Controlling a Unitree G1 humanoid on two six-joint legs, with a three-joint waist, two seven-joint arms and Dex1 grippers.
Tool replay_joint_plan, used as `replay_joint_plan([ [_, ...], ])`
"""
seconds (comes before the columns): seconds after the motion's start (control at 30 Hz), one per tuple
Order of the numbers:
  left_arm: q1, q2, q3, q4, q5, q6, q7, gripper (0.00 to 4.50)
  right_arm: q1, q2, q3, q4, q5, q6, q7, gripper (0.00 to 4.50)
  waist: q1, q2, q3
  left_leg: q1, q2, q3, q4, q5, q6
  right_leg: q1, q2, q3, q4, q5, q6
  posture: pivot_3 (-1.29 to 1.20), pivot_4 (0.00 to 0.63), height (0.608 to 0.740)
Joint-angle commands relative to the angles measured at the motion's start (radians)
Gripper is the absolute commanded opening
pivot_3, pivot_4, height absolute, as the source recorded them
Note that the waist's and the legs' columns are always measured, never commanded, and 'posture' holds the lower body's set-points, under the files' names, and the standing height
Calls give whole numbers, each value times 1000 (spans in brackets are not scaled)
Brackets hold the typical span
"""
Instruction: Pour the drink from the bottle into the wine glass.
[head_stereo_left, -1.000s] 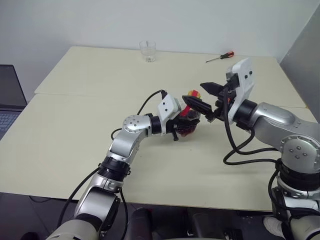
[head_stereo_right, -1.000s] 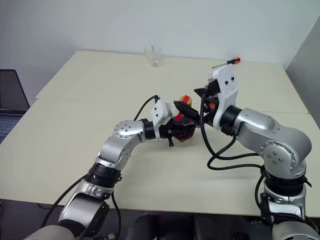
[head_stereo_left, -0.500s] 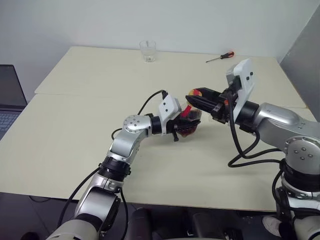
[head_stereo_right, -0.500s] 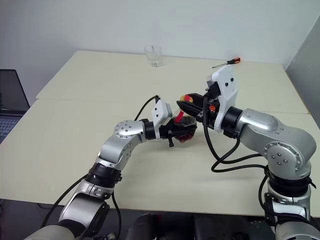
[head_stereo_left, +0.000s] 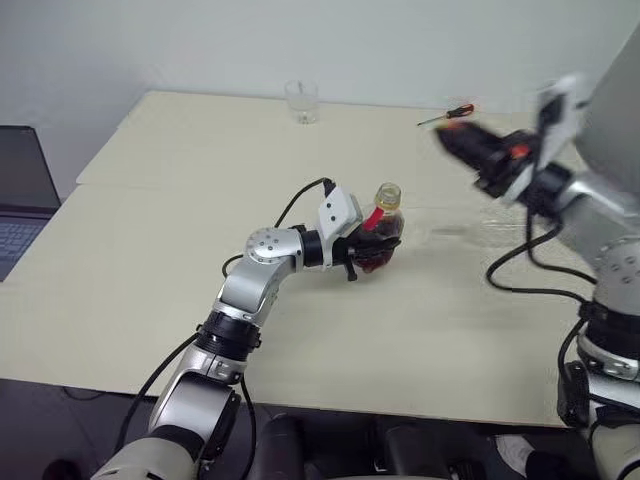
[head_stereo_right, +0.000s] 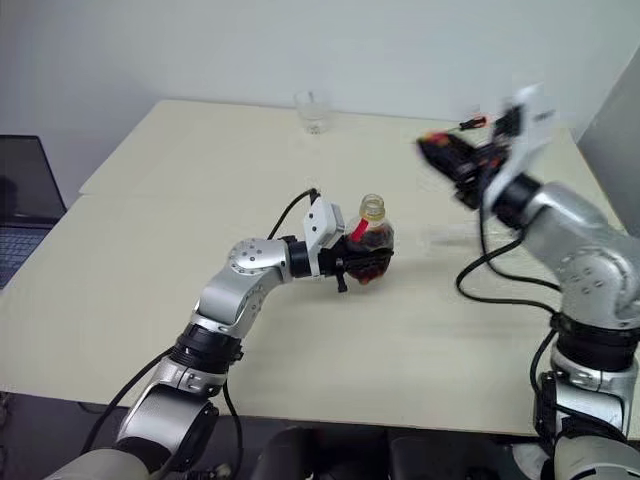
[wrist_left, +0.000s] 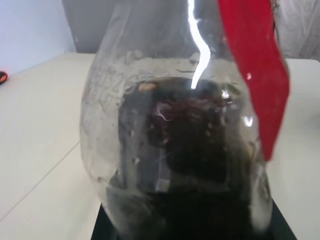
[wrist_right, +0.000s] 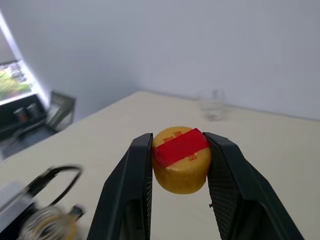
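Next, my right gripper releases the yellow cap on the bare table, just nearer me than the lying wine glass (head_stereo_left: 548, 292).
The small clear bottle (head_stereo_left: 381, 232) stands uncapped at mid table, its open neck up and its red label strip (wrist_left: 252, 70) hanging loose. Dark drink (wrist_left: 185, 165) fills its lower half. My left gripper (head_stereo_left: 365, 245) is shut around the bottle's body from the left. My right gripper (wrist_right: 178, 136) is raised up and to the right of the bottle, shut on the yellow cap (wrist_right: 180, 159), which has a red strip across it. The wine glass lies on its side to the right of the bottle.
A short clear tumbler (head_stereo_left: 301, 100) stands at the table's far edge. A red-handled screwdriver (head_stereo_left: 447, 114) lies at the back right. A laptop (head_stereo_left: 15, 200) sits off the table's left side. The beige table (head_stereo_left: 150, 250) is bare around the bottle but for the clear wine glass lying on its side to the right.
My right gripper closed on the cap, lifted it off the bottle and swung up and to the right. The left gripper and the bottle stayed put. The camera shifted slightly.
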Motion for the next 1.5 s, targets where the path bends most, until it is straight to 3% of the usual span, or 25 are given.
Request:
replay_joint_plan([
  [0.03, -25, -21, 13, -31, -18, -30, -6, 1008, 43, -1, -57, -113, 75, 7, -35, 1206, -2, 0, 0, 0, 0, 0, 0, 0, 0, 0, 0, 0, 0, 0, 0, 0, 150, 740],
  [0.2, -36, -29, 18, -15, -14, -38, -11, 1008, 222, -34, -120, -154, 24, 22, -119, 1206, -2, 0, 0, 0, 0, 0, 0, 0, 0, 1, 0, 0, -2, 0, 0, 0, 150, 740],
  [0.4, -44, -23, 35, 8, -12, -55, 1, 1008, 540, 16, -144, -145, -178, -31, -261, 1206, -2, 1, 0, 0, 0, -1, 0, 0, 0, 1, 0, 1, -1, 0, 1, 0, 150, 740],
  [0.6, -43, -30, 36, 11, -12, -56, 2, 1008, 619, 113, -163, 28, -398, -177, -393, 1205, -9, 2, -1, 2, -1, 0, 1, 0, 0, 1, 1, 1, 0, -2, 7, 0, 150, 740],
  [0.83, -38, -30, 37, -2, -11, -49, 9, 1008, 578, 133, -178, 112, -432, -230, -373, 1205, -9, 3, -2, 3, -1, 0, 1, 1, 1, 1, 2, 2, 3, -2, 7, 0, 150, 740],
  [1.17, -28, -26, 39, -8, -13, -44, 14, 1008, 571, 112, -160, 57, -448, -184, -334, 4497, -7, 3, -2, 3, -2, 0, 1, 1, 2, 1, 1, 2, 3, -2, 7, 0, 150, 740],
  [1.43, -29, -17, 58, 17, -7, -50, 42, 1008, 457, 66, -165, -32, -418, -117, -326, 4500, -8, 3, -2, 3, -2, 0, 1, 1, 2, 1, 2, 2, 4, -2, 7, 0, 150, 740],
  [1.5, -24, -11, 87, 36, 4, -66, 87, 1008, 401, 52, -124, -96, -317, -53, -244, 4500, -9, 3, -2, 3, -1, 0, 1, 1, 2, 0, 2, 2, 4, -2, 7, 0, 150, 740],
])
